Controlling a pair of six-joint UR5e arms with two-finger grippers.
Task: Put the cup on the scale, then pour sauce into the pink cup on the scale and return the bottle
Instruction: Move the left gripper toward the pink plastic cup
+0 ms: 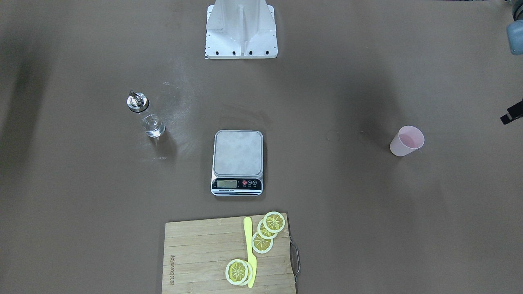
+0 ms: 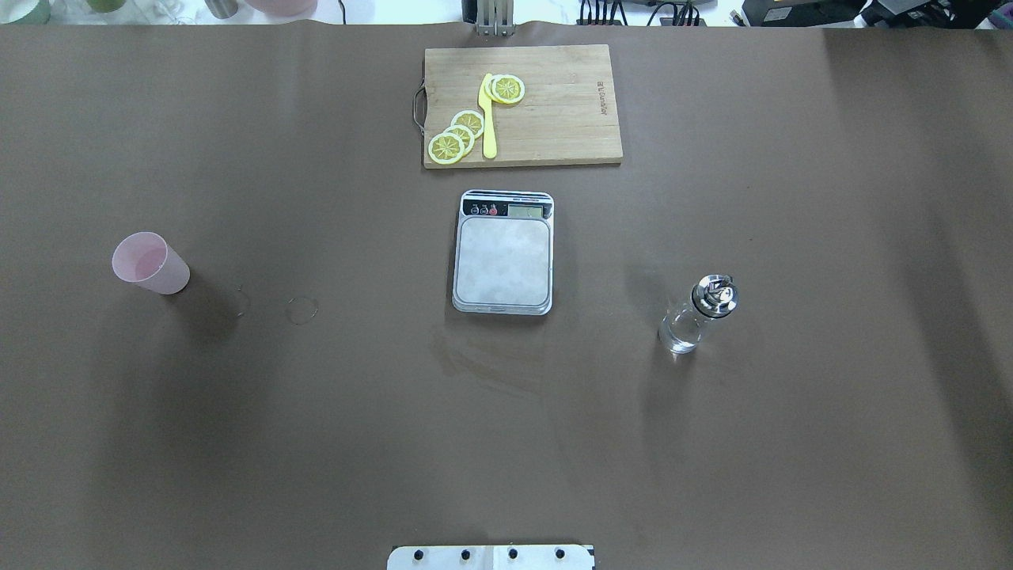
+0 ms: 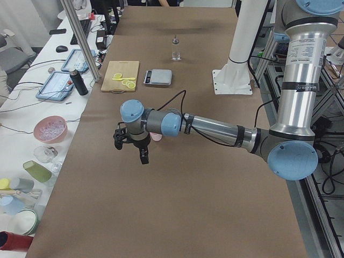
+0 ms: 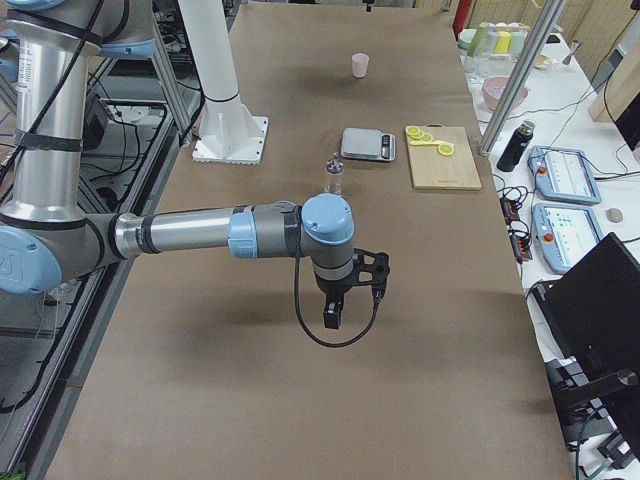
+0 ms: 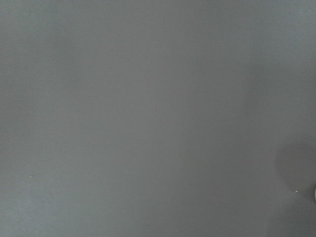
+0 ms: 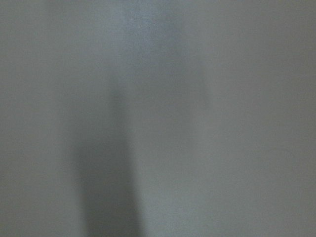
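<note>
The pink cup is next for my left gripper, which should go to it and close on the cup's rim (image 1: 423, 137), with a finger inside the cup.
The pale pink cup (image 1: 406, 141) stands upright on the table on the robot's left side, also in the overhead view (image 2: 150, 264). The scale (image 1: 238, 162) sits at the table's middle with a bare platform (image 2: 503, 252). The glass bottle (image 1: 145, 114) with its silver spout cap stands upright on the robot's right side (image 2: 700, 313), some clear sauce in its bottom. My left gripper (image 3: 130, 150) hangs above the table close to the cup (image 3: 156, 137); I cannot tell if it is open. My right gripper (image 4: 352, 300) hangs over bare table, nearer than the bottle (image 4: 334, 175); I cannot tell its state. Both wrist views show only blurred table surface.
A wooden cutting board (image 2: 554, 111) with lemon slices (image 2: 457, 134) and a yellow knife (image 2: 487, 119) lies beyond the scale at the far edge. The white robot base (image 1: 241, 30) stands at the near edge. Side tables with bowls, cups and tablets flank the far edge.
</note>
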